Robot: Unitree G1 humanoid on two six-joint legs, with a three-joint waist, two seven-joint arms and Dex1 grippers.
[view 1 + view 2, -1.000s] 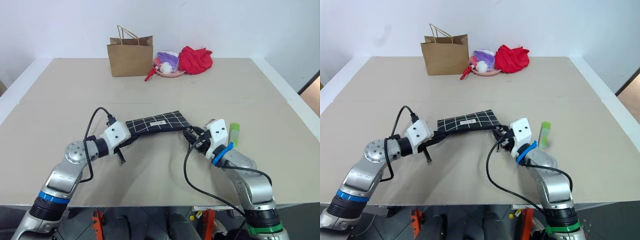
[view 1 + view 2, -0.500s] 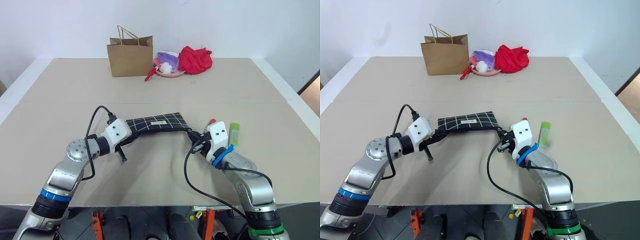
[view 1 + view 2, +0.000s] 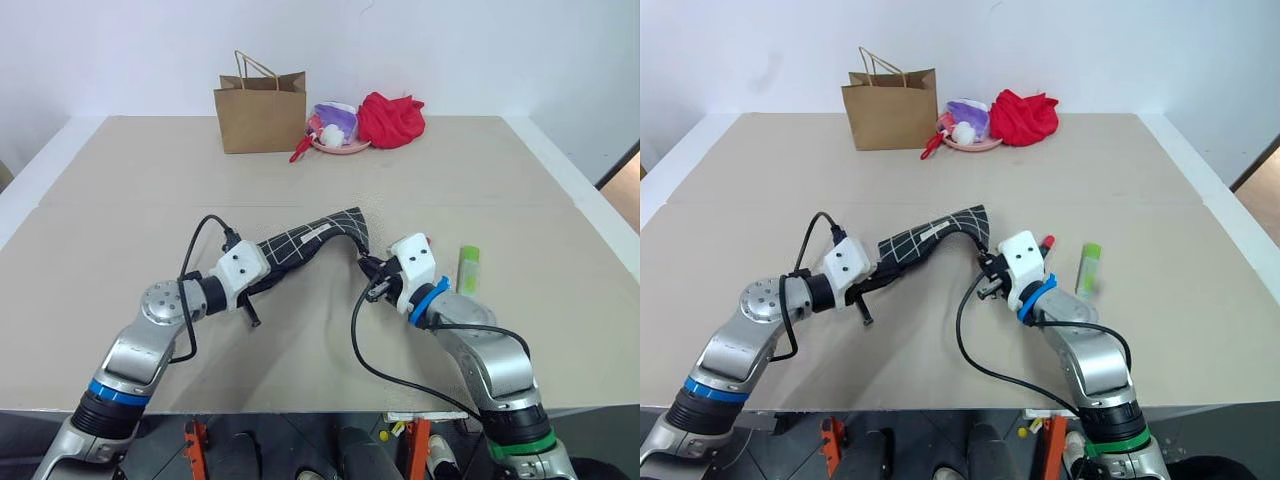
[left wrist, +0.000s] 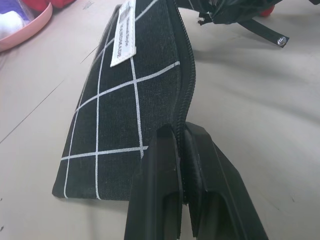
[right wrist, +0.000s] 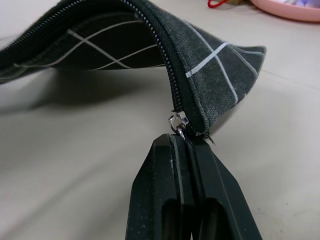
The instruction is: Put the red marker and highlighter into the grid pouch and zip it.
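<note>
My right gripper has the zipper pull at the grid pouch's end corner and the pouch bows up, so it should lower the pouch flat, let go of the pull and take the fabric nearby [image 5: 212, 82].
The grid pouch [image 3: 312, 238], black with white lines and a white label, hangs bowed up off the table between my two grippers. My left gripper [image 4: 181, 131] is shut on the zipper edge at the pouch's left end. At the right end, my right gripper [image 5: 181, 142] is shut on the small metal zipper pull [image 5: 178, 121]. The zipper teeth look joined along the length I see. Only the red tip of the red marker [image 3: 1047, 242] pokes out on the table behind my right hand. The yellow-green highlighter [image 3: 468, 268] lies on the table right of that hand.
At the table's far side stand a brown paper bag [image 3: 260, 110], a pink bowl [image 3: 341, 146] with purple and white items, and a bunched red cloth [image 3: 390, 118]. A seam crosses the tabletop [image 3: 120, 205] behind the pouch.
My right gripper has moved left with the pouch's right end, and the pouch has buckled from nearly flat into a raised arch. The left gripper moved slightly right.
</note>
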